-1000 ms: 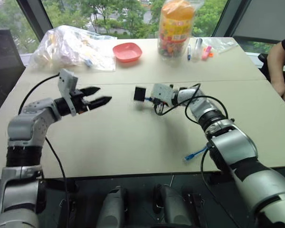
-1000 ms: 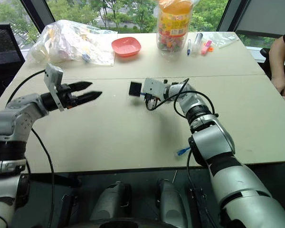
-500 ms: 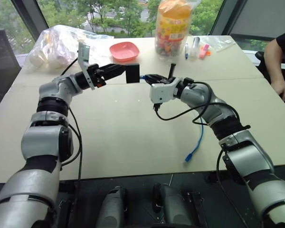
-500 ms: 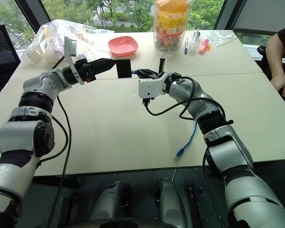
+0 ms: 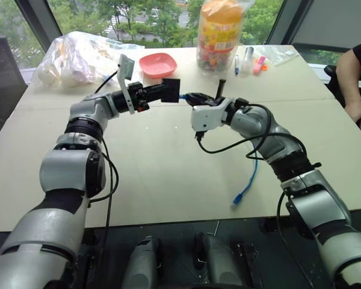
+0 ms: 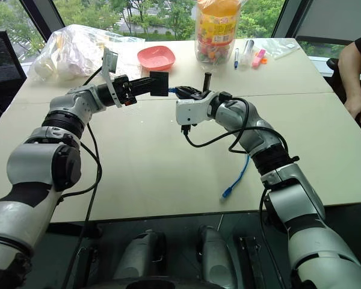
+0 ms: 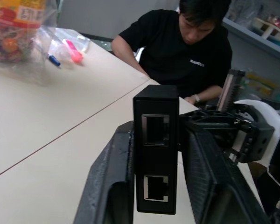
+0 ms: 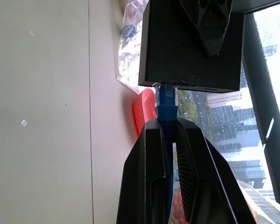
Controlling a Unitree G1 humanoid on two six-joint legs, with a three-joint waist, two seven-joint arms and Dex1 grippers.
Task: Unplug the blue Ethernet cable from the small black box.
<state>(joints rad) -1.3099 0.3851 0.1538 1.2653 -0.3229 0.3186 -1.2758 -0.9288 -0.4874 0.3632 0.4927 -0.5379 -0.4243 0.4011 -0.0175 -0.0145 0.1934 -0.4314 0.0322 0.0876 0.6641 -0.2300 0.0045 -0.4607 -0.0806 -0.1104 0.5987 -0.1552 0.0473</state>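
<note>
The robot's right gripper pinches the blue Ethernet cable behind its seated plug, so it should open, come from the side and grip the plug at the box (image 8: 166, 97).
The small black box (image 5: 171, 90) is held in the air above the table's middle, with my left gripper (image 5: 161, 92) shut on its two sides. In the left wrist view the box (image 7: 156, 154) stands upright between the fingers (image 7: 114, 186), and two empty ports face the camera. My right gripper (image 5: 188, 97) is shut on the blue Ethernet cable right behind its plug (image 8: 167, 99). The plug sits in the box's edge (image 8: 191, 51). From there the blue Ethernet cable (image 5: 251, 178) hangs behind my right forearm, and its free end lies on the table.
A pink bowl (image 5: 158, 64), a clear plastic bag (image 5: 78, 55), a jar of sweets (image 5: 219, 33) and pens (image 5: 250, 60) stand along the table's far side. A person in black (image 7: 186, 51) sits at the right edge, arm on the table (image 5: 356, 84).
My left gripper swung right from the table's left side, reached the box and closed on it. The right gripper lifted the box and cable off the table. The camera also shifted.
</note>
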